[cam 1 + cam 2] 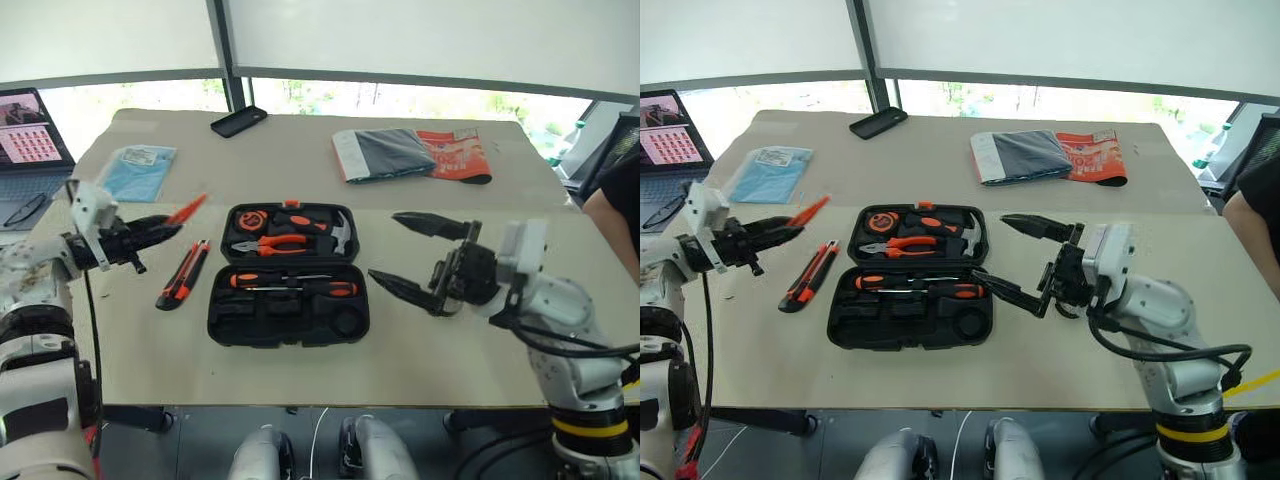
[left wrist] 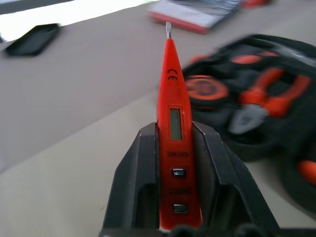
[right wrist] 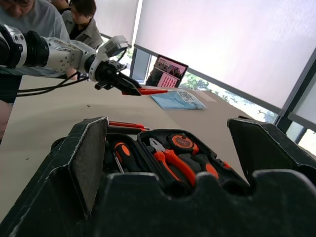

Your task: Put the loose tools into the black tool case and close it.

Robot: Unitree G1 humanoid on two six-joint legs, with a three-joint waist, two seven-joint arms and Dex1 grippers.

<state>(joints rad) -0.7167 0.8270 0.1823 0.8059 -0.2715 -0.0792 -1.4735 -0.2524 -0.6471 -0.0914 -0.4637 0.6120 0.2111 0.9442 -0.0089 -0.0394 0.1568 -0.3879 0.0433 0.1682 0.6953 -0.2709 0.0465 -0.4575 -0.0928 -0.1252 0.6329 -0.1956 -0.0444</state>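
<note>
The robot's left gripper needs to release the slim orange voltage tester pen in the case's near half [image 1: 255, 298], along the near side of the orange-and-black screwdrivers.
The black tool case [image 1: 218, 322] lies open in the middle of the table. Its far half holds the orange-handled pliers [image 1: 270, 243], a hammer and a tape measure. Its near half holds orange-and-black screwdrivers [image 1: 295, 285]. My left gripper [image 1: 163, 229] hovers over the table left of the case, shut on a slim orange voltage tester pen [image 2: 173, 123] whose tip points toward the case. An orange-black utility knife [image 1: 183, 274] lies on the table between that gripper and the case. Just right of the case, my right gripper [image 1: 385, 246] is open with nothing in it, its fingers pointing at the case.
A black phone [image 1: 238, 121] lies at the far edge. A blue packet [image 1: 140, 170] and a laptop [image 1: 25, 140] are at the far left, and magazines with a grey cloth [image 1: 410, 153] at the far right. A person [image 1: 615, 215] is at the right edge.
</note>
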